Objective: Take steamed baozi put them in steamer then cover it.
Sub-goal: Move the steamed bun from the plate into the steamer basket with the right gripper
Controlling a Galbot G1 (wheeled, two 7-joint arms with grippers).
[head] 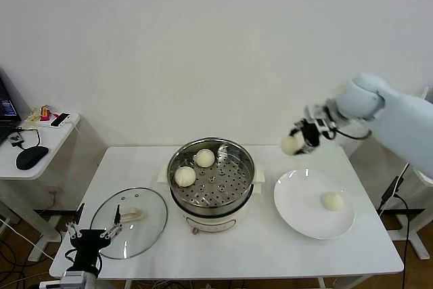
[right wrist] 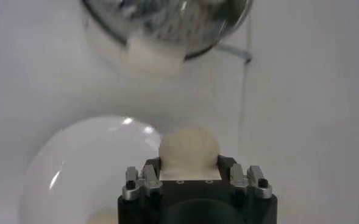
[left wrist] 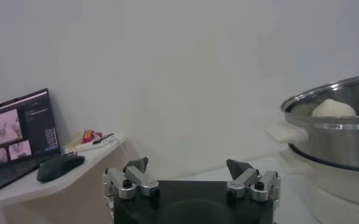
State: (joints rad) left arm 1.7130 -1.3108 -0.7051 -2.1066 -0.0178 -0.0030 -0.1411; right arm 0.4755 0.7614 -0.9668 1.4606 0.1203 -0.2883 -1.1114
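My right gripper is going to let go of the baozi on the front part of the steamer's tray (head: 210, 193), in front of the two baozi there.
My right gripper (head: 296, 143) is shut on a cream-white baozi (head: 291, 145), held in the air above the table between the steamer and the plate; the bun (right wrist: 188, 151) fills the space between the jaws. The steel steamer (head: 211, 174) stands mid-table with two baozi (head: 185, 176) (head: 204, 158) on its perforated tray. One more baozi (head: 332, 201) lies on the white plate (head: 298, 211). The glass cover (head: 128, 222) lies flat on the table at the left. My left gripper (head: 91, 237) hangs open and empty low at the front left corner, its fingers (left wrist: 136, 167) wide apart.
A side table (head: 40, 147) at the far left holds a black mouse (head: 31, 157), a laptop (left wrist: 17, 137) and small items. The glass cover's rim is close beside the left gripper. The table's front edge runs just below the cover and plate.
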